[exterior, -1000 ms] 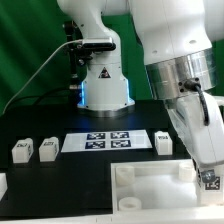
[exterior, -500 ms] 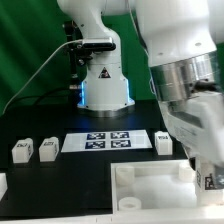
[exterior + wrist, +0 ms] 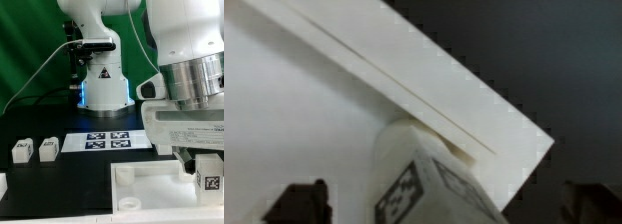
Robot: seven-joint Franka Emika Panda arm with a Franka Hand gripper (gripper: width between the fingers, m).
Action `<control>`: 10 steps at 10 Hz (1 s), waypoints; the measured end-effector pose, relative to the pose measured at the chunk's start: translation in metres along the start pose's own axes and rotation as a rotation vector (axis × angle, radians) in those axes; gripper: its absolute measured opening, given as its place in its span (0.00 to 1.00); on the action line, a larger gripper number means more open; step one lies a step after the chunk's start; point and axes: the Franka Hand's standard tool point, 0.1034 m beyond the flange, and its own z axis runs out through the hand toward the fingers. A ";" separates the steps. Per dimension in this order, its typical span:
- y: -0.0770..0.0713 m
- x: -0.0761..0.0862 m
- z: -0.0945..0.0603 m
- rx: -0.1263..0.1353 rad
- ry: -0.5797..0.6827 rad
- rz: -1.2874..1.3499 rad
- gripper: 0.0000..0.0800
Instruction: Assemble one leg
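The leg's edge sits crooked between my gripper's fingers. The gripper will turn square and close on the flat sides (image 3: pixel 397 195) before it twists the leg.
My gripper (image 3: pixel 203 176) fills the exterior view's right and is open around a leg (image 3: pixel 209 170), a small white block with a black-and-white marker on its face. It stands upright in the right corner of the large white tray-like part (image 3: pixel 150 186). In the wrist view the leg (image 3: pixel 423 185) sits between my two dark fingers (image 3: pixel 297 205), over the tray-like part's white surface (image 3: pixel 313 100); my gripper (image 3: pixel 441 208) is open around it. Two more legs (image 3: pixel 20 151) (image 3: pixel 46 150) stand at the exterior view's left.
The marker board (image 3: pixel 108 142) lies flat in the middle of the black table. The robot's white base (image 3: pixel 103 85) stands behind it. A small white piece (image 3: pixel 3 184) shows at the left edge.
My hand has turned so its broad side faces the camera and stayed almost in place. The leg in it has stayed at the same height. The leg standing right of the marker board is now hidden behind my hand.
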 end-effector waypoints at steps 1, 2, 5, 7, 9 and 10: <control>0.001 0.001 -0.001 -0.032 0.007 -0.201 0.81; -0.002 0.003 -0.003 -0.056 0.022 -0.387 0.81; -0.001 0.005 -0.004 -0.066 0.026 -0.534 0.66; -0.001 0.005 -0.004 -0.065 0.027 -0.496 0.49; 0.000 0.006 -0.003 -0.063 0.031 -0.345 0.37; 0.000 0.006 -0.004 -0.062 0.034 -0.273 0.37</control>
